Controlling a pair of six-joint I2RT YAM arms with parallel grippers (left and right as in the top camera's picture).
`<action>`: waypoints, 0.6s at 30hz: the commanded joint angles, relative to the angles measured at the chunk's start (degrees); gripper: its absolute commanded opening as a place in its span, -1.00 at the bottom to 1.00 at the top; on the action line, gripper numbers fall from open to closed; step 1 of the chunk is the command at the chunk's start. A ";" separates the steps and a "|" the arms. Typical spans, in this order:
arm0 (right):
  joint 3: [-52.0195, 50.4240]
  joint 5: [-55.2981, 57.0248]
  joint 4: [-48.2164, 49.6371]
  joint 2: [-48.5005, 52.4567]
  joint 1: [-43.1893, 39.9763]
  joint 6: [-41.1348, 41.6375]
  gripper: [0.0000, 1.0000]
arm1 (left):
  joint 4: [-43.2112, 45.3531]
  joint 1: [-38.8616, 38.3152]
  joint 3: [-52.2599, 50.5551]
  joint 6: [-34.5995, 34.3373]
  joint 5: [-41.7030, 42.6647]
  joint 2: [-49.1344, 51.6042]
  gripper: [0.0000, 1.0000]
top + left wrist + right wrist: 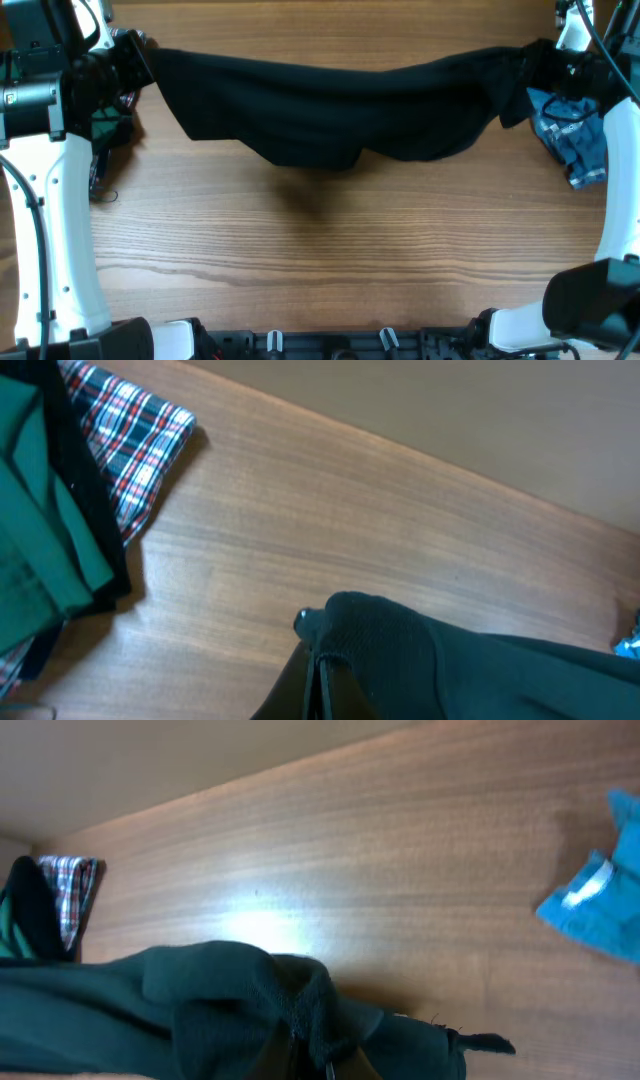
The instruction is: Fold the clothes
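I need to put the dark garment down, as it stretches tight to my left gripper next to the plaid pile, and then take its end nearer the table's middle [290, 95].
A dark garment [330, 105] hangs stretched between my two grippers above the far part of the table, sagging in the middle. My left gripper [140, 62] is shut on its left end; in the left wrist view the fabric [420, 660] bunches over the jaws [318, 680]. My right gripper [540, 62] is shut on its right end; in the right wrist view the cloth [200, 1005] is gathered over the jaws [320, 1055].
A pile of green and plaid clothes [108, 125] lies at the left edge, also in the left wrist view [70, 510]. A blue garment [572, 135] lies at the right, seen in the right wrist view [600, 905]. The wooden table [330, 260] spreads in front.
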 commanded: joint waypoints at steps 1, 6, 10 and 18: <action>1.09 -1.60 -2.21 -5.97 -0.57 0.37 -0.91 | -2.32 0.59 1.25 -0.96 -1.38 -4.35 -0.92; 1.09 -1.81 -8.11 -12.52 -0.57 0.22 -0.91 | -8.26 0.52 1.25 -1.20 -1.36 -10.73 -0.92; 1.09 -1.79 -11.37 -16.33 -0.57 0.17 -0.91 | -12.41 0.55 1.25 -1.16 -1.51 -15.32 -0.92; 0.72 -0.07 -16.74 -20.87 -0.57 0.26 -0.91 | -17.86 0.55 1.22 -2.89 -5.79 -20.39 -0.92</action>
